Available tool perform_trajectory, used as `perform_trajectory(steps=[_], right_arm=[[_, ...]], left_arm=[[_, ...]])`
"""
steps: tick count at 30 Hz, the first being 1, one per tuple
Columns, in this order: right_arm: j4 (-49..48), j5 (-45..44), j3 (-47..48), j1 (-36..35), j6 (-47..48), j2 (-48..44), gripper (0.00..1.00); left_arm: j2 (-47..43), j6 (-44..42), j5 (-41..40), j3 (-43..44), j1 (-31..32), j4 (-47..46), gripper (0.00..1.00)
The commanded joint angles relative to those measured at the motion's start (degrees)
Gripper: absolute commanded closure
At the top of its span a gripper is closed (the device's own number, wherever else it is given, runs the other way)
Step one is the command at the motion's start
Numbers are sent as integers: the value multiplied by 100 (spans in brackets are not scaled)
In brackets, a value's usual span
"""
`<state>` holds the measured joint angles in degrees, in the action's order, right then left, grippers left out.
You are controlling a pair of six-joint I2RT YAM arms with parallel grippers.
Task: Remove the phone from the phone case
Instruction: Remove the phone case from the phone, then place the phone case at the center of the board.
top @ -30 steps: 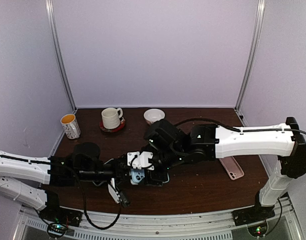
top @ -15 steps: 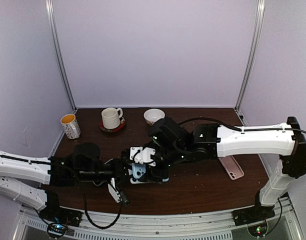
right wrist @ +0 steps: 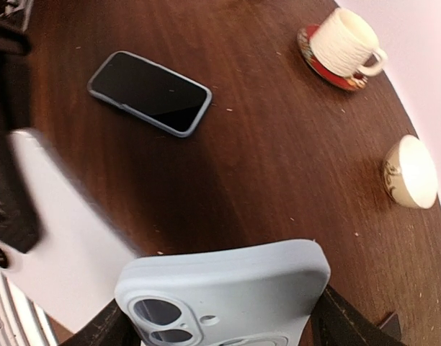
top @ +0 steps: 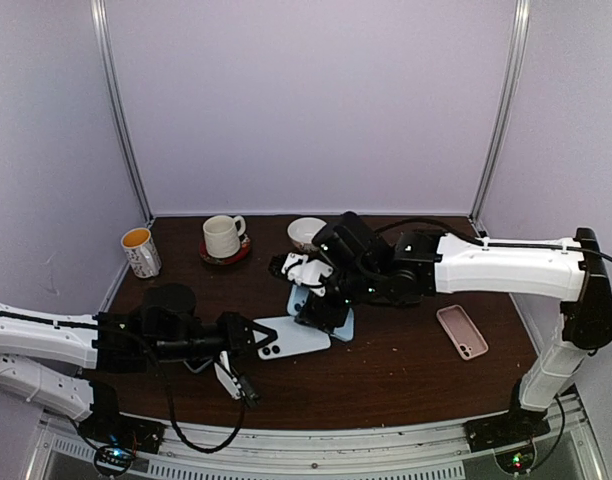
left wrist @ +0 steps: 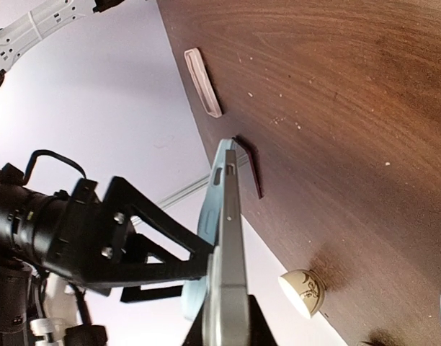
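Note:
My right gripper is to put the light blue phone case down on the wood [top: 366, 286] between the small bowl and the pink case. The light blue case is now behind the phone.
The white phone [top: 291, 338] is bare, its camera end pinched in my left gripper [top: 254, 335], which is shut on it a little above the table. In the left wrist view the phone [left wrist: 228, 245] shows edge-on between the jaws. The light blue phone case [top: 326, 308] is empty and apart from the phone, just behind and to its right. My right gripper [top: 321, 300] is shut across the case's width. In the right wrist view the case [right wrist: 220, 288] fills the space between the fingers, its camera cutouts facing the lens, and the phone [right wrist: 55, 238] is a white blur at left.
A pink case [top: 462, 331] lies at the right. A dark phone [right wrist: 150, 92] lies flat on the wood. At the back stand a mug with an orange inside [top: 141, 250], a white mug on a red saucer [top: 224, 237] and a small bowl [top: 306, 232].
The case has come off the phone. My right gripper has moved back and to the right with the case. My left gripper has kept hold of the phone.

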<state>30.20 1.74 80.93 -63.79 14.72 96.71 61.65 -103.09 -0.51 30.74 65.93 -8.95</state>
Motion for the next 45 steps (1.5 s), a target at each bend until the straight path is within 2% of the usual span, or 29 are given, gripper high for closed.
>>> perform_trajectory(steps=[1, 10, 20, 25, 30, 33, 37, 45], right_arm=[[32, -871, 128, 378, -739, 96, 38], [919, -1207, 1234, 1451, -2176, 929, 38], [2338, -843, 3057, 2413, -3815, 2570, 42], [2583, -773, 3454, 2721, -4381, 3173, 42], [2483, -730, 3531, 2864, -4563, 3407, 41], [2527, -694, 3653, 2930, -4572, 3529, 37], [2567, -644, 3721, 3026, -4608, 3584, 26], [2632, -545, 3802, 3102, -4512, 3488, 11]], left_arm=[[-172, -71, -64, 46, -37, -634, 100], [-130, -111, -102, 63, -38, -516, 100], [-102, -85, -108, 103, -39, -380, 100], [-85, -71, -101, 107, -37, -343, 100], [-93, -79, -115, 107, -37, -311, 100], [-77, -89, -119, 107, -38, -278, 100], [-74, -89, -116, 107, -41, -271, 100], [-74, -93, -125, 107, -37, -265, 100]])
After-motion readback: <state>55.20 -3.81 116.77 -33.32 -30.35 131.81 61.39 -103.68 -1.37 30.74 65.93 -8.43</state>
